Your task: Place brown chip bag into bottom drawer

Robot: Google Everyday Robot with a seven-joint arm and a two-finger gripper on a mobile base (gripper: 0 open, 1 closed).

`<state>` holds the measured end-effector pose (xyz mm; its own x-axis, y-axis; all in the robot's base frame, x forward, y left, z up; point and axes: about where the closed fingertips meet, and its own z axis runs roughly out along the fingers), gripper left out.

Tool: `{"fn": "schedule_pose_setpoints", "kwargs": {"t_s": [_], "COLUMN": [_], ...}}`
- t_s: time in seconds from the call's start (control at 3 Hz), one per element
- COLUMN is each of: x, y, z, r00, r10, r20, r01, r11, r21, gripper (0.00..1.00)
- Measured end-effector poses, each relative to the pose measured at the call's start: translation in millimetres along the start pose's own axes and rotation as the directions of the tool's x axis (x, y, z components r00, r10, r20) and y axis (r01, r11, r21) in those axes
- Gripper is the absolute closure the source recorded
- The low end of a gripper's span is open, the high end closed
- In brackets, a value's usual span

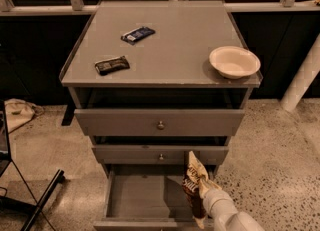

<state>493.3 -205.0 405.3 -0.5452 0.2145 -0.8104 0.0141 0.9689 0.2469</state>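
Observation:
The brown chip bag, now held upright above the open bottom drawer, will be let go by my gripper on the bottom drawer's grey bottom (186, 188), near the side of the drawer beside my arm.
The brown chip bag (194, 187), dark brown with a cream-yellow top, is held upright above the right part of the open bottom drawer (137, 197). My gripper (204, 191) is at the bag's right side, at the end of the white arm coming in from the lower right, and holds the bag. The bag's lower end is above the drawer near its right wall. The drawer is pulled out wide and its grey floor shows to the left of the bag.
The grey cabinet top (165, 40) carries two small dark snack bars (137, 34) (112, 65) and a cream bowl (234, 61). Two knobbed upper drawers (160, 122) are shut. A black stand leg (42, 197) and a cloth (17, 112) lie at left.

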Motion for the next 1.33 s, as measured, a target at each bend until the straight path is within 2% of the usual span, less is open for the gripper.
{"fn": "schedule_pose_setpoints", "kwargs": {"t_s": [0.33,0.67,1.0,1.33], "x": [8.5,9.4,19.7,48.1], "y": [5.5,16.6,21.2,18.3], "z": [26.2,51.0,62.0,67.6], "r00": [0.998,0.99,0.984,0.973], "r10": [-0.063,-0.138,-0.175,-0.222], "r20": [-0.011,0.006,-0.007,-0.07], "r01": [0.063,0.138,0.175,0.22], "r11": [0.998,0.99,0.9839,0.9748], "r21": [-0.008,-0.028,-0.036,-0.038], "gripper": [1.0,1.0,1.0,1.0]}}
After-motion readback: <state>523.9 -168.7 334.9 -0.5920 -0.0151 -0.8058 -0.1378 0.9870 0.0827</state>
